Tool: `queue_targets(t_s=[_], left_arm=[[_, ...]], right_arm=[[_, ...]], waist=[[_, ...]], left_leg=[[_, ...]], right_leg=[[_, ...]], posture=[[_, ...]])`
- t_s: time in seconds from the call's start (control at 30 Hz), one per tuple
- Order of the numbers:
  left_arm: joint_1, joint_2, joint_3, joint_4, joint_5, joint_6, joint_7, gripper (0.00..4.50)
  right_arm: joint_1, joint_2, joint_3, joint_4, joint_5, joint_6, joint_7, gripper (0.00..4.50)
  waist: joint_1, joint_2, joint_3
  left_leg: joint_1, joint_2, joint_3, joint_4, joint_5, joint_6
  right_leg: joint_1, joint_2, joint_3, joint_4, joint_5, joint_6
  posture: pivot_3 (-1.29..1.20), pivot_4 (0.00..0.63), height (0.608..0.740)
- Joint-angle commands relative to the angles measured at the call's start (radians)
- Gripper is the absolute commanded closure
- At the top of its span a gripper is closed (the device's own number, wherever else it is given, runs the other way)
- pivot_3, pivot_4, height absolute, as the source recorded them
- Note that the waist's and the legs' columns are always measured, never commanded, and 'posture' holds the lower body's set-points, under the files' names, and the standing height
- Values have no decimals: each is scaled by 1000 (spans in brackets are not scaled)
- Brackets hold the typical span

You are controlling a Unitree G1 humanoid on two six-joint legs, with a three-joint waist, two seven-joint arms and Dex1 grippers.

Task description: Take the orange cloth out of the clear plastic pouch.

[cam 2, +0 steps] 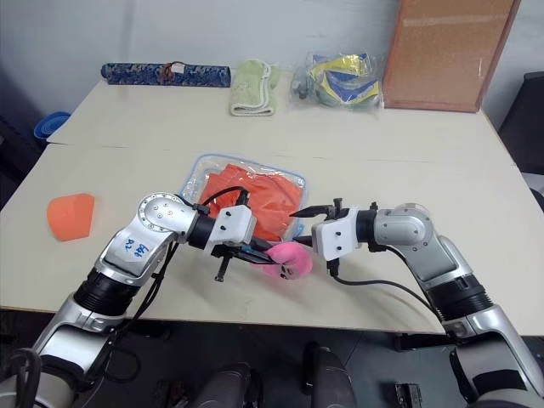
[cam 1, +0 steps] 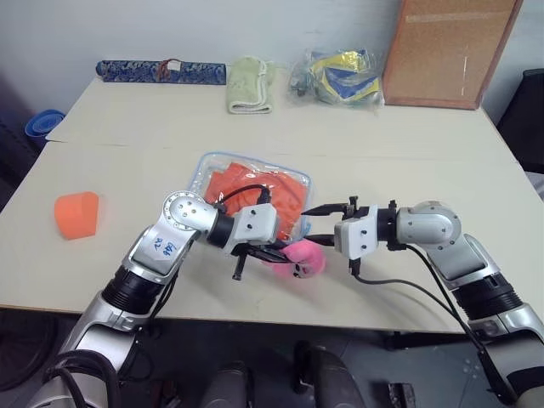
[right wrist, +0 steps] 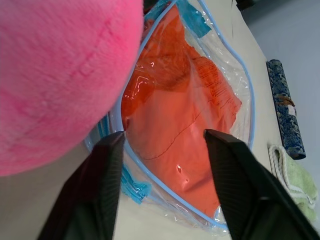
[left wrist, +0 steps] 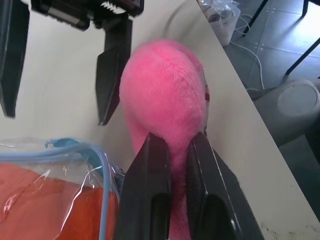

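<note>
My left gripper is going to release the pink plush, setting it free on the table (cam 1: 215, 223) between the orange wedge block and the orange cloth. The plush is now at the pouch's near corner.
The clear plastic pouch (cam 1: 211, 170), edged in blue, lies flat mid-table with the orange cloth (cam 1: 255, 191) folded inside it. A pink plush charm (cam 1: 308, 259) sits at the pouch's near corner. My left gripper (left wrist: 175, 140) is shut on that plush, pinching its fur between both fingers. My right gripper (cam 1: 313, 226) comes in from the right, open, with its fingertips level beside the pouch's near right corner and just above the plush. In the right wrist view the cloth (right wrist: 185, 110) shows through the plastic beyond the spread fingers (right wrist: 115, 165).
An orange wedge block (cam 1: 76, 214) rests at the left. Along the back stand a blue patterned roll (cam 1: 161, 71), a green towel (cam 1: 250, 85), a clear bag of yellow-and-blue stuff (cam 1: 340, 76) and a cork board (cam 1: 450, 51). The table's front edge lies just below the plush.
</note>
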Motion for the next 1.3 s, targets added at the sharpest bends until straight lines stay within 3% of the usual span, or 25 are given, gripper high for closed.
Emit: queue_targets(t_s=[0.03, 0.6, 0.7, 0.83, 0.87, 1.1, 1.3], left_arm=[[-17, -4, 9, -26, -10, -8, 5, 4441], [-10, -9, 10, -18, -5, -17, 12, 4441], [-8, -8, 9, -21, -4, -16, 12, 4441], [-1, -5, 9, -31, -5, -11, 14, 4441], [2, -3, 9, -33, -5, -11, 14, 4441], [25, 34, 40, -32, -9, -9, 22, 4441], [64, 127, 133, -39, -63, 39, 13, 4441]], right_arm=[[-16, 22, 4, 5, -12, 1, 8, 2377], [-43, 97, 46, 73, -82, -34, 20, 2377], [-61, 112, 55, 112, -87, -59, 30, 2971], [-78, 113, 57, 137, -84, -80, 39, 4354], [-78, 109, 57, 138, -82, -85, 42, 4470], [-62, 58, 41, 135, -98, -117, 46, 4470], [-60, -39, 6, 155, -88, -174, 45, 4470]], waist=[[0, 0, 0], [-5, 0, 0], [-5, 0, 0], [-6, 0, 0], [-6, 0, 0], [-8, 0, 0], [-11, 1, 1]], left_leg=[[0, 0, 0, 0, 0, 0], [0, 0, 0, 0, 0, 0], [0, 0, 0, 0, 0, 0], [0, 0, 0, 0, 0, 0], [0, 0, 0, 0, 0, 0], [0, 0, 0, 0, 0, 0], [0, 0, 0, 0, 0, 0]], right_leg=[[0, 0, 0, 0, 0, 0], [0, 0, 0, 0, 0, 0], [0, 0, 0, 0, 0, 0], [0, 0, 0, 0, 0, 0], [0, 0, 0, 0, 0, 0], [0, -1, 0, 0, 0, 0], [0, -1, 0, 0, 0, 0]], posture=[[0, 150, 740], [0, 150, 740], [0, 150, 740], [0, 150, 740], [0, 150, 740], [0, 150, 740], [0, 150, 740]])
